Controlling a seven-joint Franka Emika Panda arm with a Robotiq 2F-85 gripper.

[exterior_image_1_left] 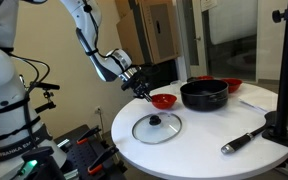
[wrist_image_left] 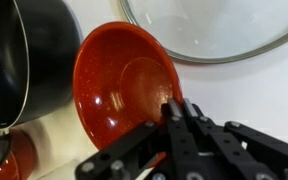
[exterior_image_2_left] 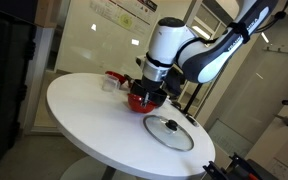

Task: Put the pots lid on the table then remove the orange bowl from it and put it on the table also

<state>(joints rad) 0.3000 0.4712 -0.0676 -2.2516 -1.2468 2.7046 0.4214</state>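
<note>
Next, I let go of the orange bowl on the white table (exterior_image_1_left: 163, 104) (wrist_image_left: 124, 90) between the black pot and the glass lid.
The black pot (exterior_image_1_left: 204, 94) stands uncovered on the round white table (exterior_image_1_left: 199, 150). It also shows at the left of the wrist view (wrist_image_left: 24, 50). The glass lid (exterior_image_1_left: 156, 127) with its black knob lies flat on the table in front of the pot, and shows in the other exterior view (exterior_image_2_left: 169, 131) and the wrist view (wrist_image_left: 214, 30). My gripper (wrist_image_left: 179, 108) is shut on the rim of the orange bowl (wrist_image_left: 119, 85), which tilts beside the pot, outside it. The bowl (exterior_image_1_left: 163, 100) and gripper (exterior_image_1_left: 144, 88) sit low at the table's surface in both exterior views (exterior_image_2_left: 142, 98).
Another red dish (exterior_image_1_left: 231, 84) sits behind the pot. A black-handled utensil (exterior_image_1_left: 244, 140) lies near the table's front edge. A black stand with a pole (exterior_image_1_left: 281, 120) stands at the table's side.
</note>
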